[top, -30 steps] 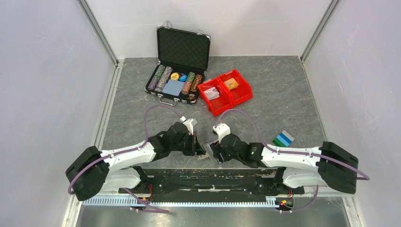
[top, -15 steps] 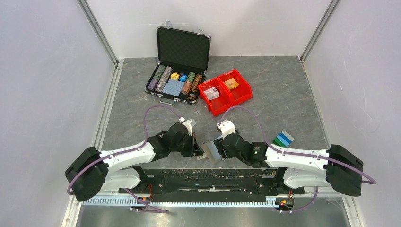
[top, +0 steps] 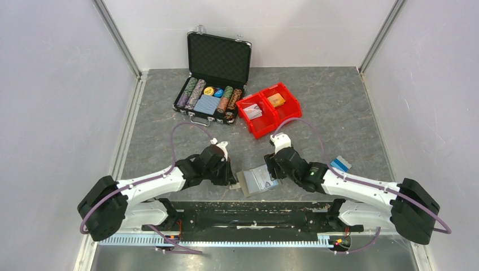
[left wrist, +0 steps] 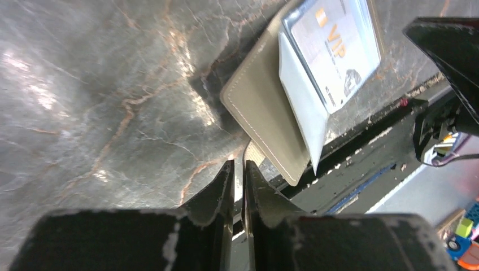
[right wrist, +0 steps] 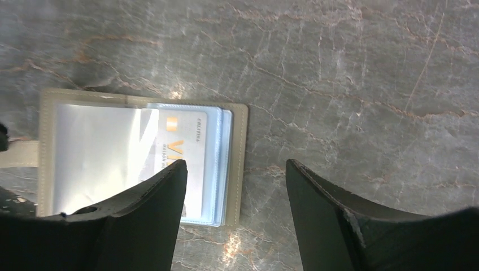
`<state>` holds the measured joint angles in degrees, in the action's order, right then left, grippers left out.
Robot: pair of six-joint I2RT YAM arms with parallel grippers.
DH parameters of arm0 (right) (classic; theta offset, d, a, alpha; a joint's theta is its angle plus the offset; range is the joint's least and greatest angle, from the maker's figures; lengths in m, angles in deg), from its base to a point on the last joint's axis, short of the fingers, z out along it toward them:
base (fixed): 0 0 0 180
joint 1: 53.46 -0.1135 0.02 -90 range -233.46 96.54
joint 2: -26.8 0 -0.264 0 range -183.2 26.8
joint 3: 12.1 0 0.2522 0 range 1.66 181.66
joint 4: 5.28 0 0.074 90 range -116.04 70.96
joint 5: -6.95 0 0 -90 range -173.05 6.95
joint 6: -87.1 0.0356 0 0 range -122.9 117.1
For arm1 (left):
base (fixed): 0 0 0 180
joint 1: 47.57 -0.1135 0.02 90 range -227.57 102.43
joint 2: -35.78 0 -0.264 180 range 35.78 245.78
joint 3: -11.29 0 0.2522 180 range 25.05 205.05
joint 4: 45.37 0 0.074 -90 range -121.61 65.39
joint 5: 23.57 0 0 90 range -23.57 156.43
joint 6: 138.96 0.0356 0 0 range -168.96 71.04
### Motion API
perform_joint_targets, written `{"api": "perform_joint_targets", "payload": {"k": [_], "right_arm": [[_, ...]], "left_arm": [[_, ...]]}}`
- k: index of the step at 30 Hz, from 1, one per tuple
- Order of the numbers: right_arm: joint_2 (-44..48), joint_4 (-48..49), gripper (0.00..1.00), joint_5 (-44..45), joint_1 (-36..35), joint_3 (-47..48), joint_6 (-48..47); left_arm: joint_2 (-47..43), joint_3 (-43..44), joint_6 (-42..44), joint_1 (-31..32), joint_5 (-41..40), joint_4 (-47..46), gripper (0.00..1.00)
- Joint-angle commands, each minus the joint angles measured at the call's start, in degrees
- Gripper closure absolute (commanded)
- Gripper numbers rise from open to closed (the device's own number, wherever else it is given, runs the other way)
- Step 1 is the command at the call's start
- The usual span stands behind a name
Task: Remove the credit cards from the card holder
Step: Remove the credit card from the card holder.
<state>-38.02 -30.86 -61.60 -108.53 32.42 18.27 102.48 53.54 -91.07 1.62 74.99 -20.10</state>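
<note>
My left gripper needs to leave the card holder's tab, which it pinches away from the credit card, and pull the card by its near edge (left wrist: 308, 66).
The card holder (top: 246, 184) lies open and flat near the table's front edge, grey outside with clear sleeves inside. A pale credit card (right wrist: 189, 152) with orange letters sits in its top sleeve, and it also shows in the left wrist view (left wrist: 333, 45). My left gripper (top: 232, 179) is at the holder's left side, jaws almost together on its small tab (left wrist: 255, 152). The right gripper (top: 272, 168) hovers open over the holder's right edge (right wrist: 242, 141), touching nothing. Blue, green and white toy bricks (top: 340, 164) lie further right, partly behind the right arm.
A black poker-chip case (top: 217, 56) stands open at the back, with two red bins (top: 270, 116) to its right. The black mounting rail (top: 254, 208) runs just below the holder, at the table's front edge.
The holder, held up between both grippers before, now lies spread open on the table. My right gripper has drawn back and to the right, off it. The left gripper moved a little sideways and down.
</note>
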Motion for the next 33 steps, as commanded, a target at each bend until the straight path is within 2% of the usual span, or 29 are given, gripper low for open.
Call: {"api": "perform_joint_targets", "payload": {"k": [1,6,8,12,18,27,33], "right_arm": [[2.71,4.59,0.34,-7.31,2.32,0.1,-1.3],[2.64,9.52,0.46,-15.15,3.79,-1.28,-0.31],[2.5,12.57,0.53,-17.99,4.62,-2.63,0.5],[1.18,16.79,0.61,-23.16,6.54,-4.66,1.69],[-1.48,21.03,0.65,-27.6,9.44,-6.71,2.6],[-3.73,25.8,0.69,-31.4,12.6,-11.59,4.19],[-4.57,28.27,0.72,-32.7,12.88,-14.8,6.22]], "left_arm": [[-0.18,4.93,3.86,-2.6,-4.81,4.89,0.77],[0.39,7.57,2.6,-6.91,-4.56,7.19,0.66],[-0.1,8.83,2.27,-7.35,-3.4,6.97,0.65],[-1.12,10.09,1.11,-7.14,4.42,1.37,0.65],[2.26,11.92,-3.63,-4.87,13.11,-7.68,0.7],[12.04,7.9,-10.32,-2.26,16.44,-23.13,0.74],[18.2,5.29,-11.51,-2.26,16.33,-27.26,0.76]]}}
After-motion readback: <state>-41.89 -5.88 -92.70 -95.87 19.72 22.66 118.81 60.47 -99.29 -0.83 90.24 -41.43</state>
